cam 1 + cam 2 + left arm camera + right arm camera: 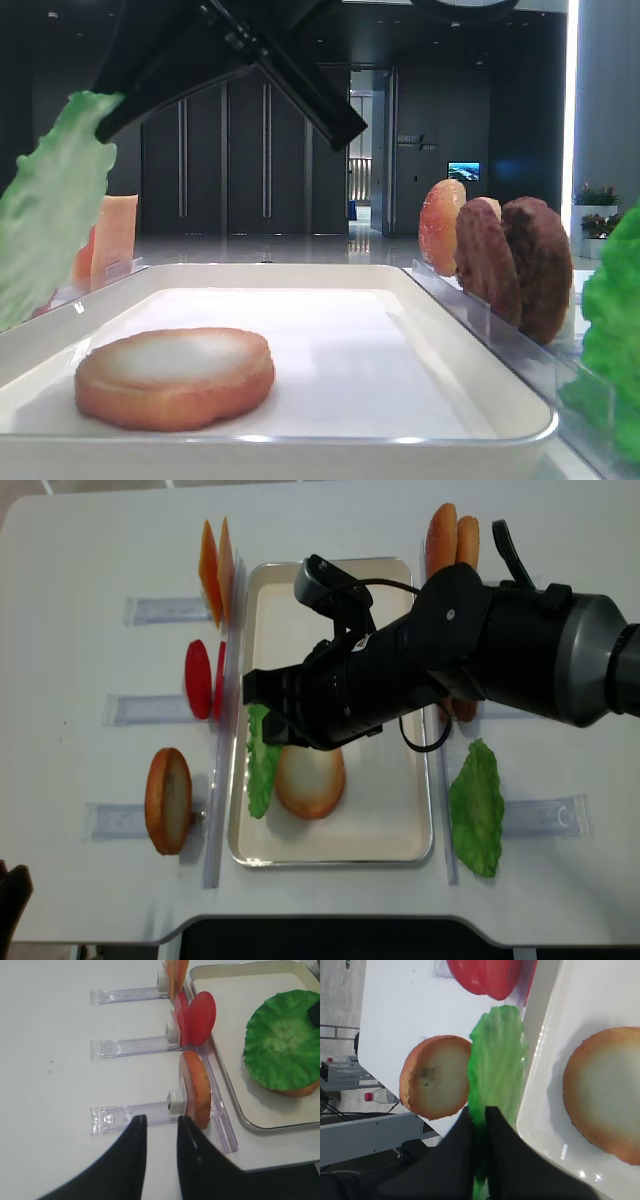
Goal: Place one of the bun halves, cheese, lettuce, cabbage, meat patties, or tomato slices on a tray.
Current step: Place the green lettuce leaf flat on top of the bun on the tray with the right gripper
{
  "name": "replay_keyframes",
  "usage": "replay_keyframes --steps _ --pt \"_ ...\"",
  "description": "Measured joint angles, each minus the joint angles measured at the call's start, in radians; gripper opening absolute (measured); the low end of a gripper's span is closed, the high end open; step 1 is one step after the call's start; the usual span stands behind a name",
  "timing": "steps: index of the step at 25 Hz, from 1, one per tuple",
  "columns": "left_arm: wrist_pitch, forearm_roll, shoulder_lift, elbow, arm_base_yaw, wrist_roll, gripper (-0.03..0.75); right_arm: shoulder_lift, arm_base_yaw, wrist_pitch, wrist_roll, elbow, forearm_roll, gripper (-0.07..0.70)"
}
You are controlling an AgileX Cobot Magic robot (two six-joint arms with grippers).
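Observation:
Next, I release the lettuce with my right gripper on top of the bun half [308, 773] [615, 1094] that lies flat on the white tray. The lettuce now hangs over the tray's side.
My right gripper [479, 1110] is shut on the lettuce [497, 1067], a ruffled green leaf that hangs over the left side of the white tray [400, 820]. One of the bun halves [312, 780] lies flat on the tray just beside the leaf. In the left wrist view the lettuce [282, 1045] covers most of that bun. My left gripper [160, 1117] hovers over the table left of the tray, its jaws slightly apart and holding nothing. In front of it another bun half [196, 1087] stands in a clear holder.
Left of the tray, clear holders carry tomato slices [200, 678] and cheese [212, 558]. On the right stand meat patties [520, 265], a second lettuce leaf [477, 808] and more discs [450, 535]. The right arm [480, 650] spans the tray.

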Motion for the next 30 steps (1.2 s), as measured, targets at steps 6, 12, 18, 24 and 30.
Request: replay_keyframes --steps 6,12,18,24,30 --pt "0.000 0.000 0.000 0.000 0.000 0.000 0.160 0.026 0.000 -0.009 -0.004 0.000 -0.003 0.017" --pt "0.000 0.000 0.000 0.000 0.000 0.000 0.160 0.039 -0.017 -0.008 -0.010 0.000 -0.027 0.017" --pt "0.000 0.000 0.000 0.000 0.000 0.000 0.160 0.039 -0.044 0.007 0.000 0.000 -0.085 0.017" --pt "0.000 0.000 0.000 0.000 0.000 0.000 0.160 0.039 -0.053 0.025 0.089 0.000 -0.211 0.017" --pt "0.000 0.000 0.000 0.000 0.000 0.000 0.160 0.039 -0.055 0.031 0.151 0.000 -0.306 0.017"
